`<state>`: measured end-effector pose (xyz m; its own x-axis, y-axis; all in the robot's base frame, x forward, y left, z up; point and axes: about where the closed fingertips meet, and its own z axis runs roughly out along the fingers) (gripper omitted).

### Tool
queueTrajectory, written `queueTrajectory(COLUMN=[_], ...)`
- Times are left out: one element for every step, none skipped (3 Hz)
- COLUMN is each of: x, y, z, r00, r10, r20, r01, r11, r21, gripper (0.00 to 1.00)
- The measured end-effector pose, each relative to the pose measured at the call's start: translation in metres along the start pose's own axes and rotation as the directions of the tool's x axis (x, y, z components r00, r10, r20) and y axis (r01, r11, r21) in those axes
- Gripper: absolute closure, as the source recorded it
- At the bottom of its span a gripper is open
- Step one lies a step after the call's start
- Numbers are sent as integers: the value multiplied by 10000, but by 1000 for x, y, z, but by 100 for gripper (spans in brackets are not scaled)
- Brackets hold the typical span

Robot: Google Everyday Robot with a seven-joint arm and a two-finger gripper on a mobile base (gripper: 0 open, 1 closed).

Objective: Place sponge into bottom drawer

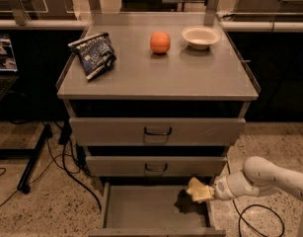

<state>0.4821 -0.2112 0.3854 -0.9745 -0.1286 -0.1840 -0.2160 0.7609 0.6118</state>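
Note:
The robot's gripper should lower and then release the pale yellow sponge, still held well above the drawer's bottom, on the bottom drawer's inside (187,207) near the side of the drawer by the robot's arm.
The pale yellow fingers are part of my gripper (204,191), which reaches in from the right on a white arm (262,177). The gripper is shut on the sponge and holds it well above the right side of the open bottom drawer (141,207), a shallow grey tray pulled out toward me. The gripper casts a dark shadow on the drawer floor. The gripper does not touch the floor.
The two upper drawers (157,131) with black handles are shut. On the cabinet top lie a blue snack bag (94,54), an orange ball (160,42) and a white bowl (200,36). Cables (62,167) run on the floor at the left and right.

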Motion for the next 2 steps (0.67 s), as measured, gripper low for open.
queueTrajectory(x=[1, 3], y=[-14, -34], z=[26, 66], r00=[9979, 9906], r10=[631, 1364], r20=[156, 139], r01=[-629, -1362], r11=[9979, 9906], r21=[-120, -131], gripper=[100, 100])
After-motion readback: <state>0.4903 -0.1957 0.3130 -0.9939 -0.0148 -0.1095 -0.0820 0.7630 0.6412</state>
